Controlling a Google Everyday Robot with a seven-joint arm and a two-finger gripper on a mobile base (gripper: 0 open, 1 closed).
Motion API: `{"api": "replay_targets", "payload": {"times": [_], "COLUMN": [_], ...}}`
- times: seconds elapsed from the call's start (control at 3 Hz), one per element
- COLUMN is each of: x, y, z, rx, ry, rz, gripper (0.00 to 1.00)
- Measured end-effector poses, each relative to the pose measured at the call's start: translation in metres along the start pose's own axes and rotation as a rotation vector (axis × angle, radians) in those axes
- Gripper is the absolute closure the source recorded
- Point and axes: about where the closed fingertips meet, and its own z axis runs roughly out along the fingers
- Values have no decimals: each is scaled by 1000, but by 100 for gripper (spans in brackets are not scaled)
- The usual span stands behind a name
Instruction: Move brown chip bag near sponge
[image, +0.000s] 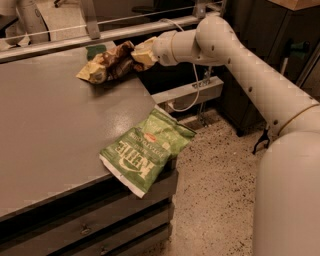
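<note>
Next, I release the brown chip bag on the grey table (84, 83) just in front of the dark green sponge.
The brown chip bag (111, 63), dark brown with cream-yellow ends, lies at the back right of the grey table (55, 125). Its left end rests on the table and its right end is raised. My gripper (143, 52) reaches in from the right and is shut on that cream right end. The sponge (94, 50), a small dark green block, sits just behind the bag's left half against the back rail, partly hidden by the bag.
A green Kettle chip bag (145, 149) lies on the table's front right corner and overhangs the edge. A metal rail (65, 39) runs along the table's back. A cable and a shelf (192, 95) are right of the table, above speckled floor.
</note>
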Motion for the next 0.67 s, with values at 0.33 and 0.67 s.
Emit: {"api": "replay_targets", "payload": {"times": [0.33,0.67], "x": [-22,-46], "y": [18,43], "z": [14,20], "rx": [-64,-134], "ry": [-24,-24], "rz": [-94,-202], "gripper": [100,100]}}
